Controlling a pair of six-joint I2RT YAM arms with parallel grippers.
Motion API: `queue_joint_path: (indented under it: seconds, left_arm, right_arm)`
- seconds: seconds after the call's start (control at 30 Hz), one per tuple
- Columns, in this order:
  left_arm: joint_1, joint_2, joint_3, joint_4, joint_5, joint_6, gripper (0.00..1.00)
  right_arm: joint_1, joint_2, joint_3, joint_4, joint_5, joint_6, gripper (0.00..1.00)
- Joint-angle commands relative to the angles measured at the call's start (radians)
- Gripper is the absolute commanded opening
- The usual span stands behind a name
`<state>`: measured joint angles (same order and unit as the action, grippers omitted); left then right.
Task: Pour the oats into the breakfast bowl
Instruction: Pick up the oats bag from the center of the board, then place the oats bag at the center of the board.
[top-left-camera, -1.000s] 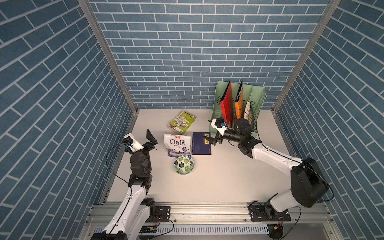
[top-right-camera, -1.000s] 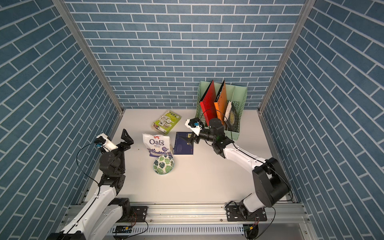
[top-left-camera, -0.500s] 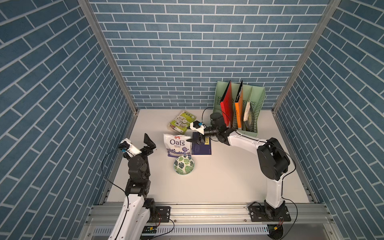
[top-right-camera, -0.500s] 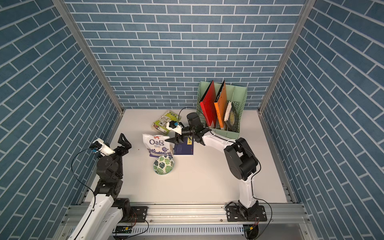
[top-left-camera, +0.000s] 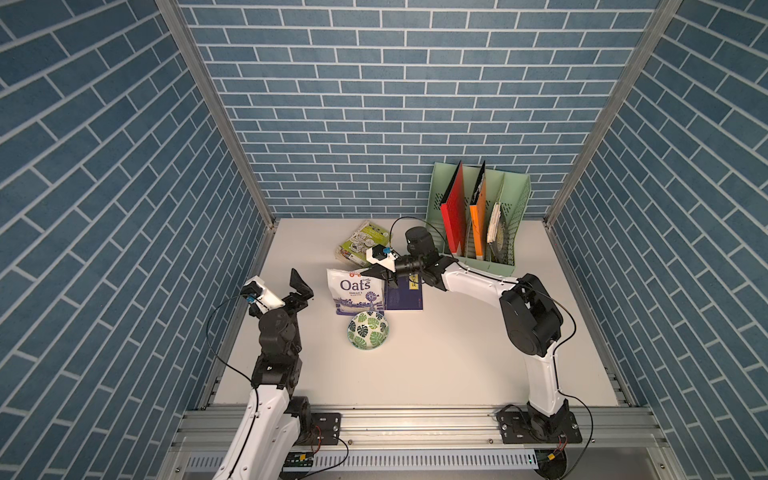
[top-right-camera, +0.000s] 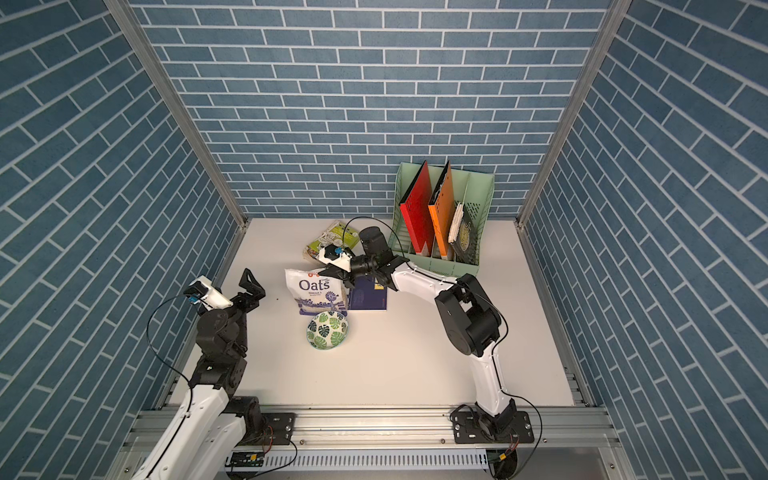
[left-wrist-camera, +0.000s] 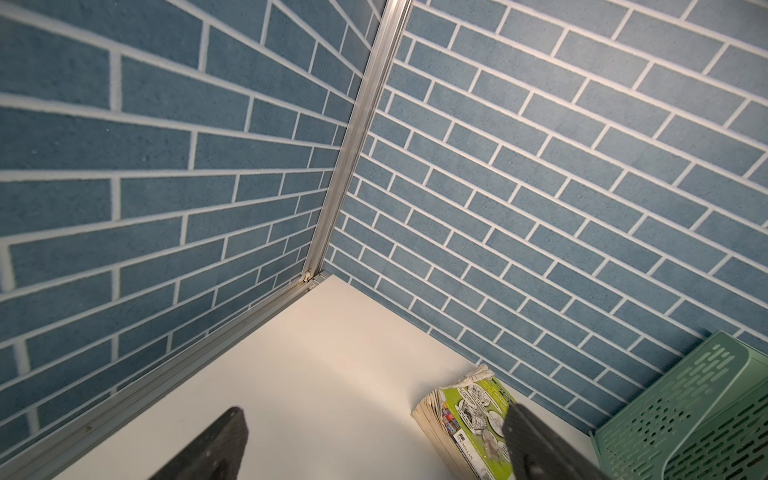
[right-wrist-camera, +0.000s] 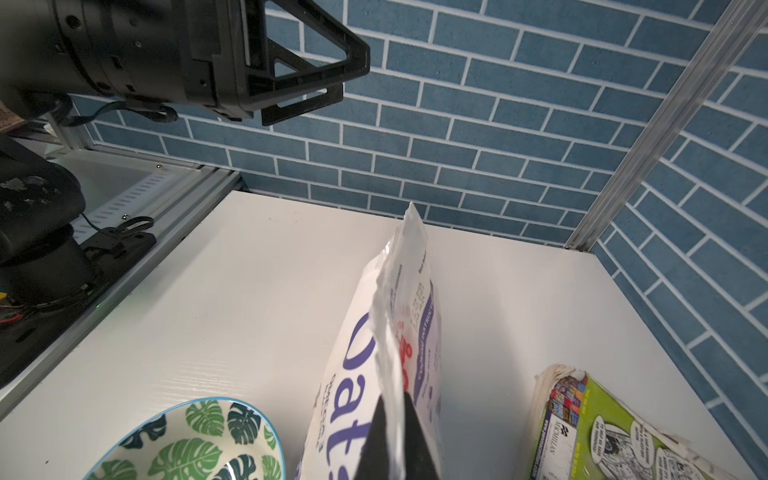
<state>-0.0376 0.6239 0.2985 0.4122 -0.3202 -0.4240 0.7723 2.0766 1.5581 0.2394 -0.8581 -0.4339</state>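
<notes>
Next, I set the oats pouch down with my right gripper on the bare table (top-left-camera: 462, 322) in front of the file rack.
The white oats pouch (top-left-camera: 357, 291) (top-right-camera: 318, 293) printed "Oats" stands near the middle of the table; the flakes inside are hidden. My right gripper (top-left-camera: 372, 272) (top-right-camera: 328, 272) is shut on the pouch's top seam near its right corner; in the right wrist view the thin seam of the pouch (right-wrist-camera: 365, 374) runs between the gripper's (right-wrist-camera: 399, 432) black pads. The leaf-patterned breakfast bowl (top-left-camera: 368, 330) (top-right-camera: 327, 330) (right-wrist-camera: 195, 444) sits just in front of the pouch, with nothing in it. My left gripper (top-left-camera: 302, 289) (top-right-camera: 251, 286) (left-wrist-camera: 374, 449) hangs open left of the pouch, holding nothing.
A green picture-covered book (top-left-camera: 361, 245) (left-wrist-camera: 469, 419) (right-wrist-camera: 615, 432) lies behind the pouch. A dark blue book (top-left-camera: 405, 297) lies flat to its right, under my right wrist. A pale green file rack (top-left-camera: 511, 232) with red and orange folders stands at the back right.
My right arm swung left from above the dark blue book to the pouch, and its jaws closed on the top seam. The left arm drew back slightly, still open.
</notes>
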Motion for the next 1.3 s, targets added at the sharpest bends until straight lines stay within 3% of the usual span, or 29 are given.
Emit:
queue_joint_path:
  seconds: [0.0,0.27,0.53,0.67,0.87,1.03,1.27]
  left_arm:
    - [-0.001,-0.004,0.016,-0.010,0.003,-0.008,1.00]
    - [-0.001,-0.003,0.034,-0.028,0.009,-0.040,1.00]
    - [-0.001,0.008,0.112,-0.116,0.060,-0.095,1.00]
    - [-0.001,0.052,0.133,-0.112,0.169,-0.202,1.00]
    - [-0.009,0.187,0.048,0.119,0.411,-0.482,0.99]
    - [-0.102,0.357,0.109,0.136,0.481,-0.502,1.00]
    - [-0.251,0.486,0.159,0.173,0.428,-0.501,0.99]
  right_arm:
    - [0.001,-0.022,0.043,-0.001,0.072,0.016,0.00]
    - [0.000,-0.135,0.045,0.100,0.284,0.119,0.00]
    - [-0.001,-0.385,-0.144,0.154,0.512,0.212,0.00]
    - [0.000,-0.574,-0.307,0.126,0.714,0.242,0.00]
    - [0.001,-0.816,-0.517,0.068,1.058,0.326,0.00]
    - [0.001,-0.942,-0.664,0.081,1.244,0.417,0.00]
    - [0.011,-0.989,-0.855,0.229,1.347,0.619,0.00]
